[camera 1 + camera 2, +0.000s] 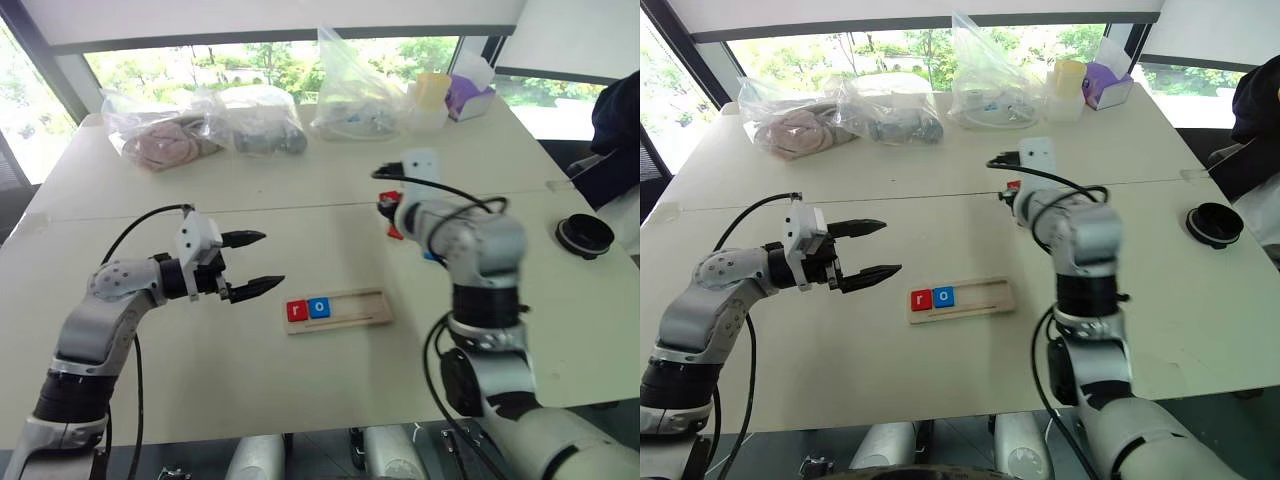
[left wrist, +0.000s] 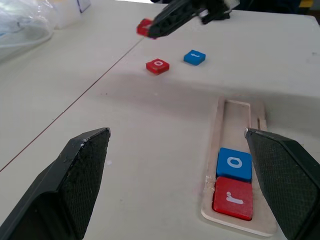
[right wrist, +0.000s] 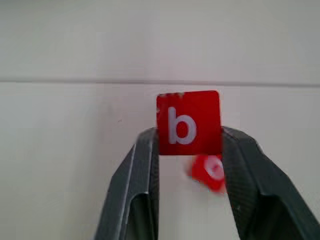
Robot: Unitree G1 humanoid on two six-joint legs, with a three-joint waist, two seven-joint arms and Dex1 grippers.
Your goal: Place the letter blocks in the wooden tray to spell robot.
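Note:
Next, I let go of the red "b" block with my right gripper on the table (image 1: 448, 297) next to the empty end of the wooden tray.
The wooden tray (image 1: 358, 304) lies on the table in front of me. At its left end sit a red "r" block (image 1: 297, 311) and a blue "o" block (image 1: 319, 307). My left gripper (image 1: 272, 260) hovers open just left of the tray with nothing between its fingers. My right gripper (image 3: 188, 136) is raised above the table beyond the tray, shut on a red "b" block (image 3: 188, 120). Below it on the table lie a red "o" block (image 2: 157, 65) and a blue "t" block (image 2: 194, 57).
Clear plastic bags (image 1: 200, 130) holding odds and ends line the far side of the table, with a yellow cup (image 1: 432, 92) and a purple tissue box (image 1: 468, 95). A black round lid (image 1: 585, 235) lies at the right. A seam (image 1: 300, 205) runs across the tabletop.

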